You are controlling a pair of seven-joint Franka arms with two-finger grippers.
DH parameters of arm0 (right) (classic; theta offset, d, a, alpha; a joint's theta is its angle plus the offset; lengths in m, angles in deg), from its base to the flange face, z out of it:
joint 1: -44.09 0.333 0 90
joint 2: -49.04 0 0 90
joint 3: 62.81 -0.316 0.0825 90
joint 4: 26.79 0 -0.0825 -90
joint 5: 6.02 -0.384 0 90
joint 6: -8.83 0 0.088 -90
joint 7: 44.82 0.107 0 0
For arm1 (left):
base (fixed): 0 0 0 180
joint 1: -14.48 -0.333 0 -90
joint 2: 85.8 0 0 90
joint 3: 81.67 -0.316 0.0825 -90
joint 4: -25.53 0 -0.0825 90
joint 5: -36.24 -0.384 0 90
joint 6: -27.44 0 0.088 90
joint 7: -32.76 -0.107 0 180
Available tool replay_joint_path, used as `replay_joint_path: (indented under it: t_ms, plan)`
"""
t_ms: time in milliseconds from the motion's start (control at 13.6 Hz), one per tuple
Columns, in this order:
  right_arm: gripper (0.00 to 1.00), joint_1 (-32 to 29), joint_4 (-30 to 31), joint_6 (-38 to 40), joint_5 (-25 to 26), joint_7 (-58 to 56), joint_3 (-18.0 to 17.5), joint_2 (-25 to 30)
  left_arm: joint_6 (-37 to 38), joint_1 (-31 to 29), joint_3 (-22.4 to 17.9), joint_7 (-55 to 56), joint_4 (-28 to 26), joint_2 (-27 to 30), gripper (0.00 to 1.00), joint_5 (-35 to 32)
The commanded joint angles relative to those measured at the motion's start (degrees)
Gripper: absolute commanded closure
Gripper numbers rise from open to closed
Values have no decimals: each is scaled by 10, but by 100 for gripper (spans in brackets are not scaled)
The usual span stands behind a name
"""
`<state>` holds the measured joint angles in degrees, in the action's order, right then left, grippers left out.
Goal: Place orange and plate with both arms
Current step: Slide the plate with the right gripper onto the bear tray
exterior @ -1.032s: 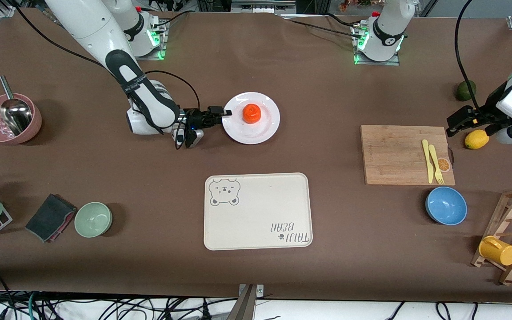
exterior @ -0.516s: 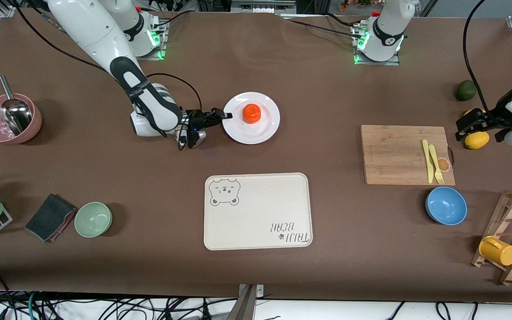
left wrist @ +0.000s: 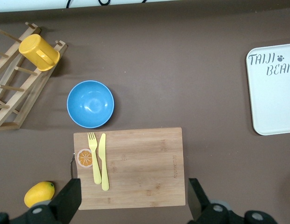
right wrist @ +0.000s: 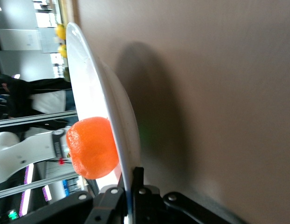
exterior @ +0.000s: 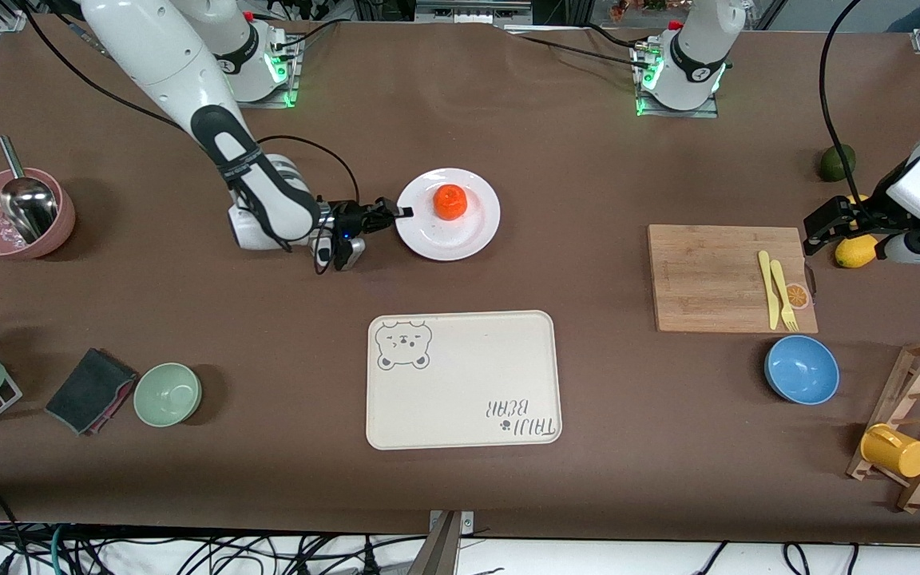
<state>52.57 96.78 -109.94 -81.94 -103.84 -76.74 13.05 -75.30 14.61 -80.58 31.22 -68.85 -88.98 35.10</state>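
Observation:
My right gripper is going to release the white plate on the middle of the cream bear tray (exterior: 459, 378), next to the bear's face.
The white plate (exterior: 468, 231) is held just above the brown table between the two arm bases and the tray, with the red-orange orange (exterior: 450, 202) on it. My right gripper (exterior: 402, 212) is shut on the plate's rim at the edge toward the right arm's end. In the right wrist view the fingers (right wrist: 137, 179) pinch the thin rim (right wrist: 95, 79), the orange (right wrist: 92, 147) sits just inside it, and a shadow shows under the plate. My left gripper (exterior: 827, 224) hangs open over the cutting board's edge beside a lemon, its fingers (left wrist: 65, 205) wide apart with nothing between them.
A cream bear tray (exterior: 460, 379) lies nearer the camera than the plate. A cutting board (exterior: 715, 279) with yellow cutlery, a blue bowl (exterior: 802, 369), a lemon (exterior: 855, 251) and a mug rack (exterior: 907, 431) stand toward the left arm's end. A green bowl (exterior: 168, 394) and pink bowl (exterior: 17, 212) stand toward the right arm's.
My right gripper has shut on the plate's rim, and the plate has shifted slightly toward the right arm. The left hand swung outward and came back near the cutting board's edge.

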Motion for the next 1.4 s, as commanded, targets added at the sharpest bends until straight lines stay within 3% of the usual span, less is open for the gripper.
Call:
replay_joint_path:
  t_ms: [0, 295, 811, 1326]
  plan:
    - [100, -6, -51, 106, 56, 48, 57, 11, 40, 7, -9, -14, 23, -2, 0, 8]
    - [100, -8, -189, 120, 114, 206, 66, -21, 45, 7, -9, -15, 33, -3, 0, 8]
    - [100, 4, -474, 49, 114, 409, 65, -192, 68, -4, -6, -18, 35, -3, 0, 10]
    - [100, 58, -549, -65, 98, 442, 59, -253, 64, -5, -7, -16, 35, -3, 0, 15]
